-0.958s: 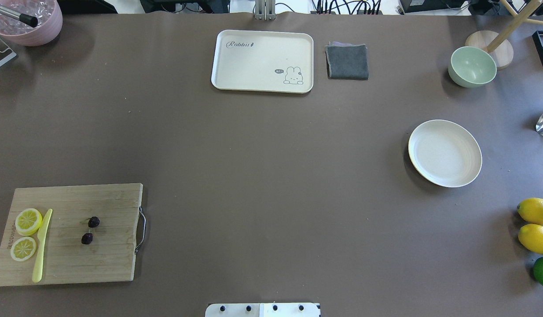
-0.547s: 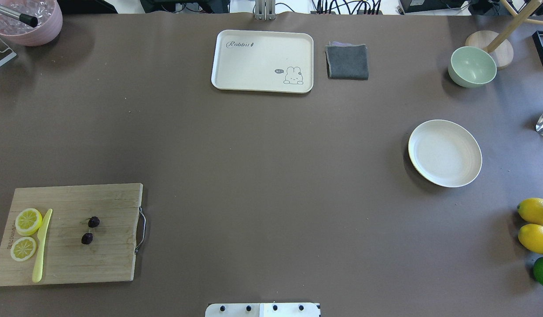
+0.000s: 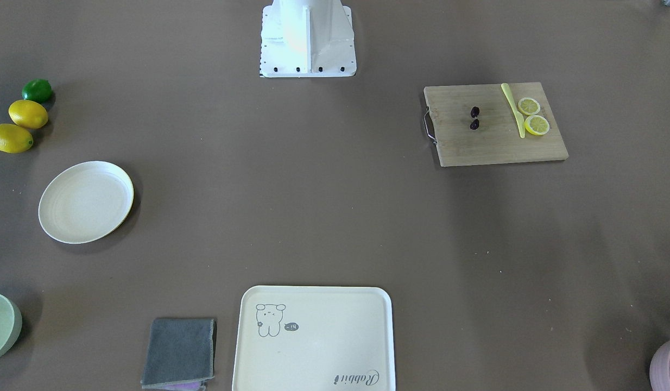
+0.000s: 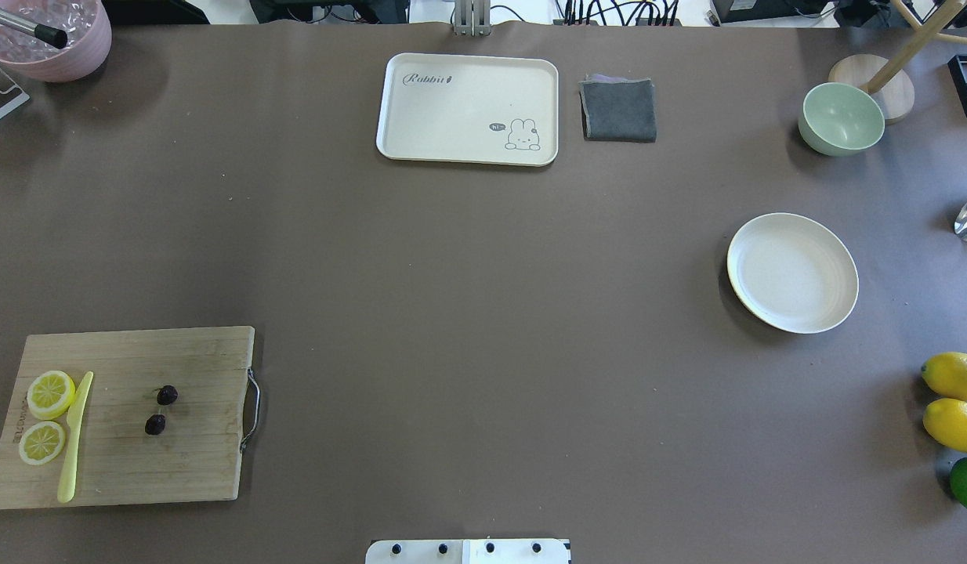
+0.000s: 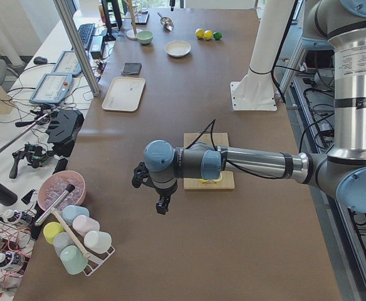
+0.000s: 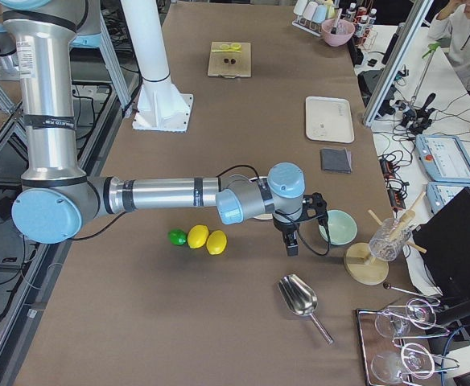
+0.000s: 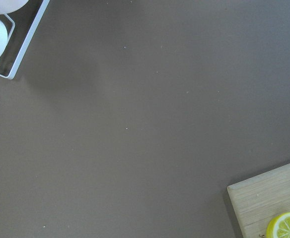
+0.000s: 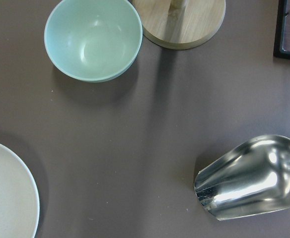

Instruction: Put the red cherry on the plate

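Note:
Next, I move my right gripper to the cream plate's rim [image 3: 39, 214] [image 8: 38, 200] on the side facing away from the cutting board and close it there.
The red cherry [image 4: 167, 395], a pair of tiny dark fruits, lies on a wooden cutting board [image 4: 170, 470] at the near left; it also shows in the front view [image 3: 475, 112]. The round cream plate [image 4: 792, 272] sits empty at the right, cherry far from it. My left gripper [image 5: 162, 202] hangs over bare table beyond the board's left end, seen only from the side, so I cannot tell its state. My right gripper [image 6: 291, 241] hovers between the plate [image 8: 6, 208] and a green bowl [image 8: 91, 37]; I cannot tell its state either.
Two lemon slices [image 4: 50, 393] and a yellow knife [image 4: 74, 439] share the board. A cream tray [image 4: 468, 108] and grey cloth [image 4: 618, 110] lie at the back. Lemons and a lime [image 4: 966, 473] sit near right, a metal scoop [image 8: 249, 178] beside them, a pink ice bowl [image 4: 52, 39] back left.

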### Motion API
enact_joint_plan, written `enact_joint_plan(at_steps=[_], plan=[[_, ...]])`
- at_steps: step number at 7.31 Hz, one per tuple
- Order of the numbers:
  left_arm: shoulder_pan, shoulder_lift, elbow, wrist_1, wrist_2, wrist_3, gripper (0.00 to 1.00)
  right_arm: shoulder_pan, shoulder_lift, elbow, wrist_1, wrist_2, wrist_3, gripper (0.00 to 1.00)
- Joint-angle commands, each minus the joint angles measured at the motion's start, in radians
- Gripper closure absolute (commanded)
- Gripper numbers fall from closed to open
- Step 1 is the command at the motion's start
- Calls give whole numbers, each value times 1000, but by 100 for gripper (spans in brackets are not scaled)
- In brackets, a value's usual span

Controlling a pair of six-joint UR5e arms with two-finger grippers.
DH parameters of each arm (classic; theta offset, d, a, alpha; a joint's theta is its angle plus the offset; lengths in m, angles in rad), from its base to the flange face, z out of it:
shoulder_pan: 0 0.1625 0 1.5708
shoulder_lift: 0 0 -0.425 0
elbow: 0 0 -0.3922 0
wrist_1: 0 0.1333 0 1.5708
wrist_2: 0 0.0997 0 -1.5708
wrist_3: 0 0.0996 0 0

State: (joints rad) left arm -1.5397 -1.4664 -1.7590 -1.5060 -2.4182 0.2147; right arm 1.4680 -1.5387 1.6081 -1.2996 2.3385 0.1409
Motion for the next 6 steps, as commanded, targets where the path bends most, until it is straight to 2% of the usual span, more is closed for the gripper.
enact_joint_plan(at_steps=[1,4,6], plan=[[1,-15,-2,1,2,-4,2,8,23,-7,-1,7,23,0],[3,-20,-4,-3,2,0,2,17,20,1,2,15,19,0],[0,-22,-5,-68,2,-11,2,17,14,1,3,18,19,0]])
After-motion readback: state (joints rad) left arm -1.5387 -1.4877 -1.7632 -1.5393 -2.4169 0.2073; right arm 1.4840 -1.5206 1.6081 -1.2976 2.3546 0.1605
